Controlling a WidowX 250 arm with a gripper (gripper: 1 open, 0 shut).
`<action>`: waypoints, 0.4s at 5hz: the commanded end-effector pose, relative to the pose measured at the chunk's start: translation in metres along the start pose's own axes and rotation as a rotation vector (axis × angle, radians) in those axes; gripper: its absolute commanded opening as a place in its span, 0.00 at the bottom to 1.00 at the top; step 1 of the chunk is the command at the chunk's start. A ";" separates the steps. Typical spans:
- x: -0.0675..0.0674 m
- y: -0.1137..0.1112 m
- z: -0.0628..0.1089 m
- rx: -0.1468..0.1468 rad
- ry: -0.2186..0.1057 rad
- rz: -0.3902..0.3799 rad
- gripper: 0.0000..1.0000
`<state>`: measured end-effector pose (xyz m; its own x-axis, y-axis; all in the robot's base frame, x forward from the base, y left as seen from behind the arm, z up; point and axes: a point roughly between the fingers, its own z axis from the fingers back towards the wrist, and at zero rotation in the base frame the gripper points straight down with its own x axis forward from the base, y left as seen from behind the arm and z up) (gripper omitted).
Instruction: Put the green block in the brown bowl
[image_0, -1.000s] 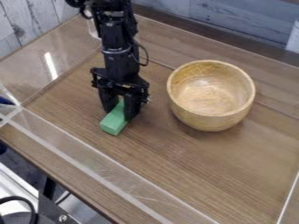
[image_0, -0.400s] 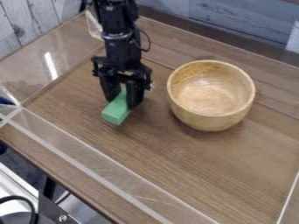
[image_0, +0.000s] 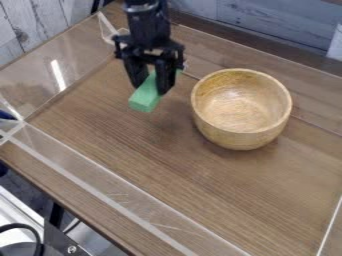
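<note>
The robot's gripper will release the green block, which hangs tilted above the table, in the middle of the brown bowl's bottom (image_0: 239, 109).
The green block (image_0: 146, 96) hangs tilted above the table, pinched at its upper end between the black fingers of my gripper (image_0: 150, 80), which is shut on it. The arm comes down from the top of the camera view. To the right stands the brown bowl (image_0: 242, 108), a round light wooden bowl with a thick rim and nothing inside. The block is left of the bowl's rim, with a small gap between them.
The wooden table (image_0: 174, 170) has a low clear plastic wall (image_0: 80, 185) along its front and left edges. A pale plank wall (image_0: 34, 25) is behind at the upper left.
The gripper has lifted the green block off the table and carried it up and to the right, closer to the bowl. The bowl has not moved.
</note>
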<state>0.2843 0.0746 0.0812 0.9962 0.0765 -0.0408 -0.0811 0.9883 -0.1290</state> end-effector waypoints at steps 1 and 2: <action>0.021 -0.028 0.034 -0.008 -0.089 -0.044 0.00; 0.028 -0.044 0.033 -0.020 -0.093 -0.072 0.00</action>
<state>0.3068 0.0379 0.1009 0.9997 0.0229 -0.0038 -0.0232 0.9872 -0.1581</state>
